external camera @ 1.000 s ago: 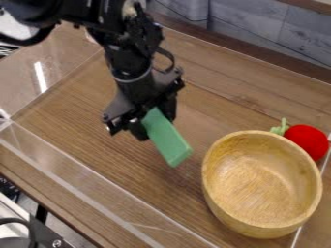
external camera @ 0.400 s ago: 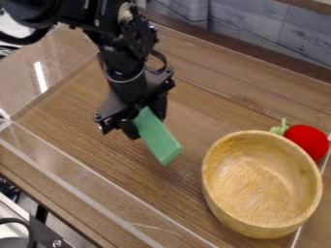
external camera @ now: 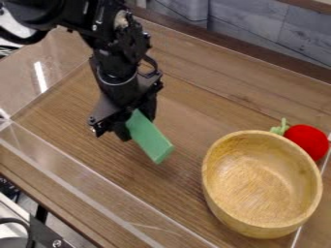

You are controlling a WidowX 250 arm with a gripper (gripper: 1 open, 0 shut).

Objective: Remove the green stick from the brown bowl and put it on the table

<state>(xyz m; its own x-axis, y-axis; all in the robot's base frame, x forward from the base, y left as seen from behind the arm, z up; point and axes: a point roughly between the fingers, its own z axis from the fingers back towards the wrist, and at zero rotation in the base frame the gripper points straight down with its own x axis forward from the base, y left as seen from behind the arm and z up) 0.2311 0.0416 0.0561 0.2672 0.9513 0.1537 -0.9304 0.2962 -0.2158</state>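
Note:
I will release the green stick on the bare wood a short gap from the brown bowl [external camera: 149, 158].
The green stick [external camera: 150, 139] hangs tilted over the table [external camera: 77, 107], its upper end pinched between the fingers of my black gripper [external camera: 124, 120], which is shut on it. Its lower end points down and to the right, close to the wood; whether it touches I cannot tell. The brown bowl [external camera: 264, 184] stands to the right, empty, a short gap away from the stick.
A red strawberry-like toy [external camera: 307, 140] with green leaves lies behind the bowl at the right edge. Low clear acrylic walls [external camera: 77, 184] border the tabletop along the front and left. The arm [external camera: 77, 24] reaches in from the upper left.
My gripper has carried the green stick to the left, farther from the bowl. The bowl and the red toy have not moved.

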